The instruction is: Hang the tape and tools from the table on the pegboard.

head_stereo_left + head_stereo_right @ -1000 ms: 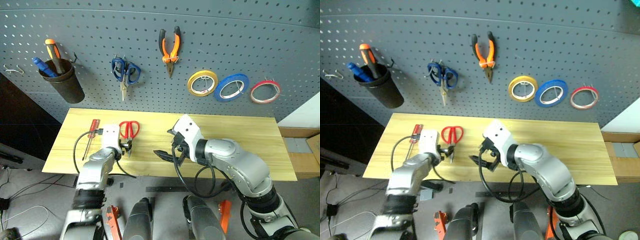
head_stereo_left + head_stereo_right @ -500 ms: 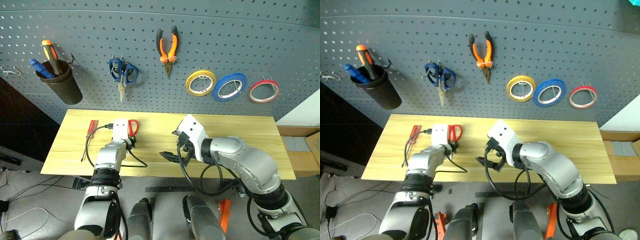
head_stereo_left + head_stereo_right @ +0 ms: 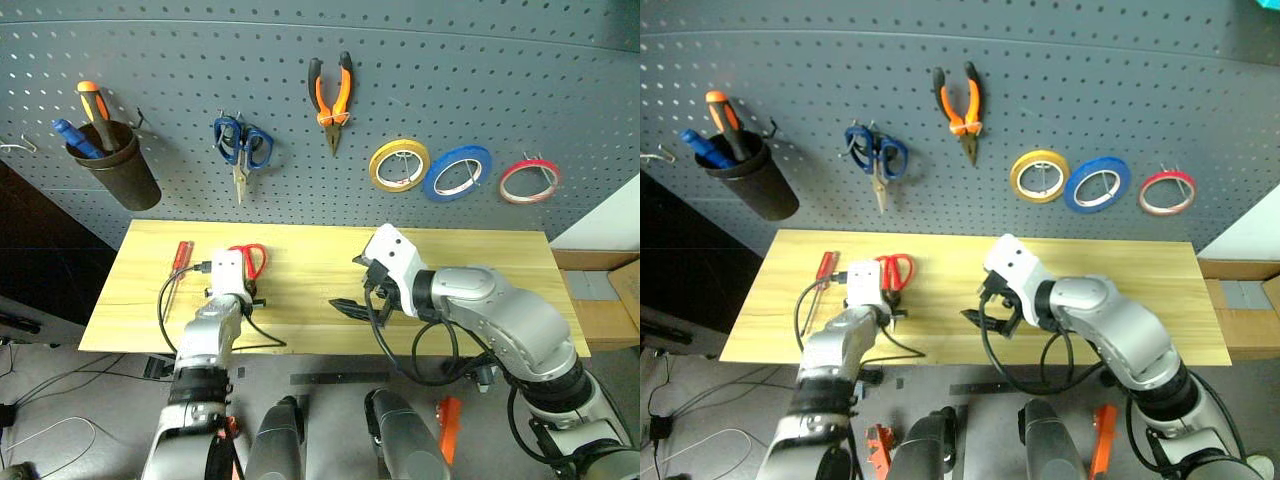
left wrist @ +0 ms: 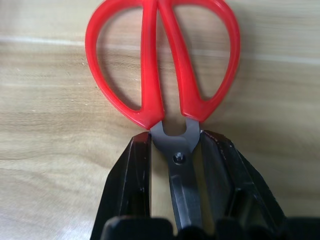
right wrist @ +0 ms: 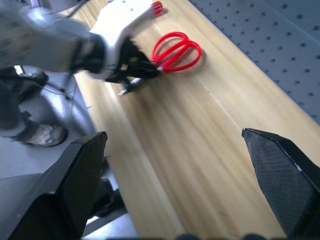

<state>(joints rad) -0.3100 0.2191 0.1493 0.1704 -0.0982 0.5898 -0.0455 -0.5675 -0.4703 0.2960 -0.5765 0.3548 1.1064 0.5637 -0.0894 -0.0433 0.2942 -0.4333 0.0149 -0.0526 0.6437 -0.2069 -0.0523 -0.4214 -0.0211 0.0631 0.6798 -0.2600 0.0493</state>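
The robot's left gripper should release the red-handled scissors on the pegboard, hanging in front of the blue-handled scissors (image 3: 239, 156).
The red-handled scissors (image 3: 247, 261) lie flat on the table (image 3: 480, 255) at its left. My left gripper (image 3: 243, 287) is shut on them: in the left wrist view its fingers (image 4: 137, 165) clamp the steel blades just behind the pivot, with the red handles (image 4: 160, 65) pointing away. A slim red-handled screwdriver (image 3: 181, 256) lies left of them. My right gripper (image 3: 350, 302) hovers open over the table's middle, holding nothing. On the pegboard (image 3: 500, 80) hang the orange-and-black pliers (image 3: 332, 95) and the red tape (image 3: 504, 182).
Also on the pegboard hang blue-handled scissors (image 3: 240, 145), a yellow tape ring (image 3: 374, 168), a blue tape ring (image 3: 432, 182) and a dark cup (image 3: 122, 172) with two screwdrivers in it. A bare hook (image 3: 12, 146) sits at far left.
My left gripper went from open beside the scissors' blades to shut around them. The right gripper stayed open and drifted slightly right.
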